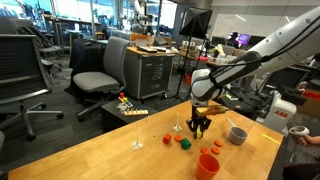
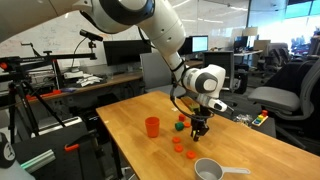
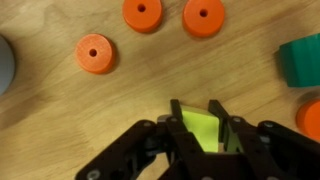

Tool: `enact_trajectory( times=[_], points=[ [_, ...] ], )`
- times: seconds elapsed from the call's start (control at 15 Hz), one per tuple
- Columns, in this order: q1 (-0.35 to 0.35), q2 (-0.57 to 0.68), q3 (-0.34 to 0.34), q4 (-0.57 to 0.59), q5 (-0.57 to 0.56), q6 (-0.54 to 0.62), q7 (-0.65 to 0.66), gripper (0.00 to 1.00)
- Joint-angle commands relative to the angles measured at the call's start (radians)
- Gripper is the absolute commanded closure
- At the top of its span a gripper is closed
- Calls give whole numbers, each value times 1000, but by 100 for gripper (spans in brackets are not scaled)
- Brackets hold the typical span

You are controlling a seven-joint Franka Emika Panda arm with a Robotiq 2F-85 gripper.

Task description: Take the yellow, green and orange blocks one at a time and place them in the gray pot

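Observation:
Next, my gripper releases the yellow block from above into the gray pot (image 1: 237,135) next to the flat orange discs.
My gripper (image 3: 200,125) is closed around the yellow block (image 3: 200,133), with one finger on each side, low over the wooden table. It also shows in both exterior views (image 1: 198,126) (image 2: 197,129). The green block (image 3: 303,58) lies to the right in the wrist view and beside the gripper in an exterior view (image 1: 183,142). An orange disc sits just past the green block. An orange shape at the wrist view's right edge (image 3: 311,118) is a flat disc. The gray pot (image 1: 237,134) (image 2: 208,170) stands apart from the gripper, and its rim shows at the wrist view's left edge (image 3: 4,62).
Three flat orange discs (image 3: 96,54) (image 3: 142,14) (image 3: 203,16) lie on the table ahead of the gripper. A tall orange cup (image 1: 208,165) (image 2: 152,126) stands on the table. Office chairs and desks surround the table (image 1: 120,160).

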Motion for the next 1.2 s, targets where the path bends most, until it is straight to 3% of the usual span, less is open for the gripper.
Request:
enact_trajectory(
  times=[0.0, 0.4, 1.13],
  points=[
    [7, 9, -11, 29, -27, -26, 8, 87],
    [11, -124, -17, -140, -22, 22, 16, 86],
    [-41, -526, -107, -632, -15, 105, 45, 86]
  ],
)
